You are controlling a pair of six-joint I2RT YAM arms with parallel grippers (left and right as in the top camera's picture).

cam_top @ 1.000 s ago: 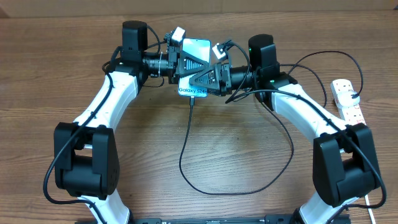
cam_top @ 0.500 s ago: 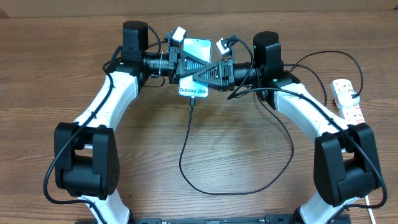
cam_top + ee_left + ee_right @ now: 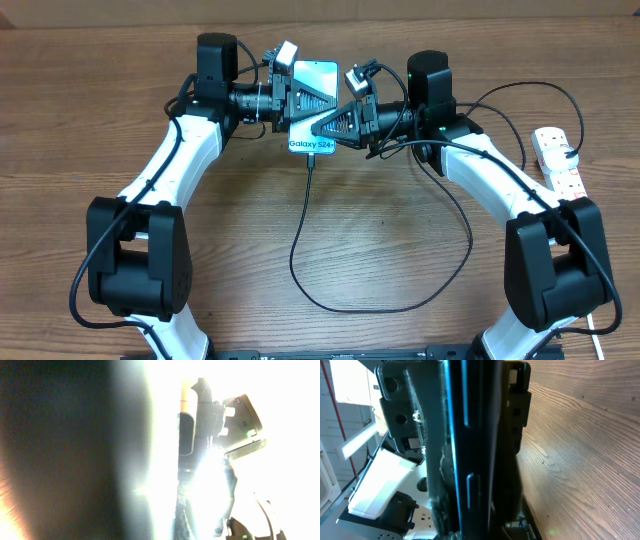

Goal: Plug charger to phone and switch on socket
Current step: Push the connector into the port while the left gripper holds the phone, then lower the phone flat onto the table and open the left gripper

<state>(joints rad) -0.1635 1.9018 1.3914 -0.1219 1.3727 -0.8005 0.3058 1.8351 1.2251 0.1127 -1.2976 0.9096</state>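
I will let go of the phone with my right gripper, laying it flat on the wooden table (image 3: 319,158) between both arms, above the charger's loop.
The phone (image 3: 313,75) is held off the table between both grippers, its screen lit and facing up. The charger (image 3: 298,240) loops across the table, and its tip (image 3: 312,160) sits at the phone's lower edge. My right gripper (image 3: 325,128) is shut on the phone's right side. In the right wrist view the phone's edge (image 3: 470,435) stands between my fingers (image 3: 507,455). My left gripper (image 3: 298,100) is at the phone's left side. Glare washes out the left wrist view, so its jaws are unreadable. The socket (image 3: 560,160) lies at the far right.
The black cable runs in a wide loop across the middle of the wooden table (image 3: 80,130) and on toward the right arm. The socket's white cord (image 3: 596,325) trails off at the lower right. Both arm bases stand at the near edge.
My right gripper has closed onto the phone's right side. The phone has levelled slightly. The left arm has stayed in place.
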